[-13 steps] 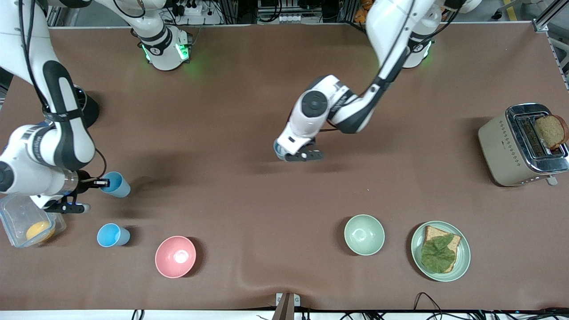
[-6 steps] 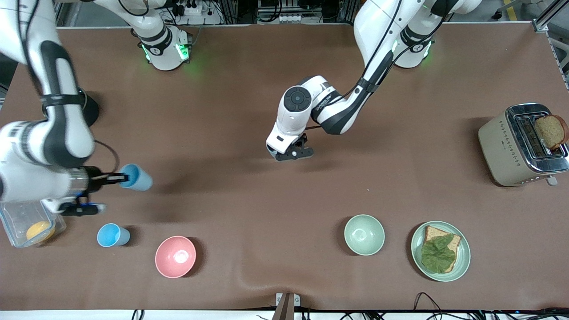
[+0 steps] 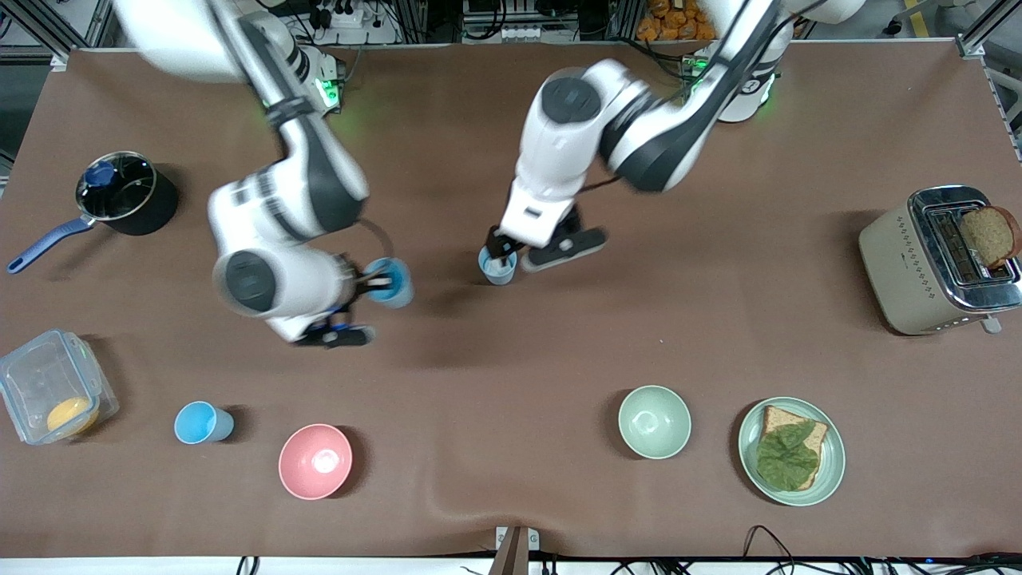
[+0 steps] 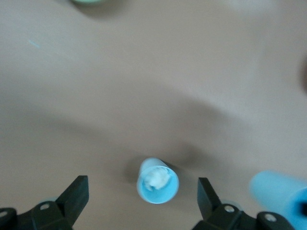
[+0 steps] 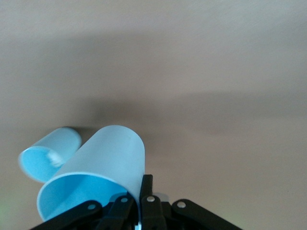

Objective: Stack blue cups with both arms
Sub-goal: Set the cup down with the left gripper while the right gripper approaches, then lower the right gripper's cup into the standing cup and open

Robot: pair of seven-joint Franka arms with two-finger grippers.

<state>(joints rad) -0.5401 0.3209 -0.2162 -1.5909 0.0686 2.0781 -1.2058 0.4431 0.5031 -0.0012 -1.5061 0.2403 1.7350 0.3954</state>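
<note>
Next, my right gripper lets go of the sky-blue cup inside the grey-blue cup (image 3: 500,254) (image 5: 41,163) that stands under my left gripper.
My right gripper (image 3: 374,282) is shut on the rim of a bright sky-blue cup (image 3: 391,281) and holds it tilted above the table's middle. In the right wrist view the fingers (image 5: 146,184) pinch that cup's wall (image 5: 103,165). A paler grey-blue cup (image 3: 497,266) stands upright on the table beside it. My left gripper (image 3: 511,249) hangs open above this cup. In the left wrist view the cup (image 4: 158,180) lies between the spread fingers (image 4: 76,191), apart from both. The held cup shows at that view's edge (image 4: 280,191). The standing cup also shows in the right wrist view (image 5: 48,153).
A third blue cup (image 3: 204,422) and a pink bowl (image 3: 314,461) stand near the front camera. A clear box (image 3: 49,395) and a black saucepan (image 3: 124,192) sit at the right arm's end. A green bowl (image 3: 654,421), a sandwich plate (image 3: 830,471) and a toaster (image 3: 918,263) sit toward the left arm's end.
My right arm has carried the sky-blue cup from its end of the table to the middle. My left gripper has risen, and the paler cup now shows under it.
</note>
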